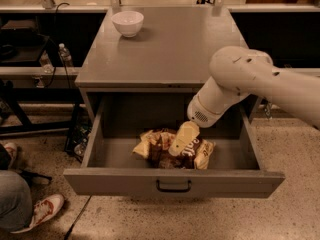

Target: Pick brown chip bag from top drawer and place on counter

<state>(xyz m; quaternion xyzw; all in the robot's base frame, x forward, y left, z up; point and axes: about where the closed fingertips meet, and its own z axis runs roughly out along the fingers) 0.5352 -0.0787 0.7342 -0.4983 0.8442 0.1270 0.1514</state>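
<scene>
The middle of the brown chip bag [170, 144] in the open drawer will be gripped by my gripper.
The brown chip bag [156, 149], crinkled dark brown with pale yellow ends, lies in the middle of the open top drawer [172, 180], which is pulled out from the grey cabinet and has a small black handle [173, 186] on its front. My gripper [181, 140] reaches down into the drawer from the right and sits directly over the bag's middle, its pale fingers against or just above the bag. The white arm crosses the drawer's right half. The grey counter [170, 49] lies above, behind the drawer.
A white bowl [128, 23] stands at the counter's far left corner. A person's leg and red-and-white shoe [41, 211] are on the floor at the lower left. A water bottle [64, 55] and dark shelving stand left of the cabinet.
</scene>
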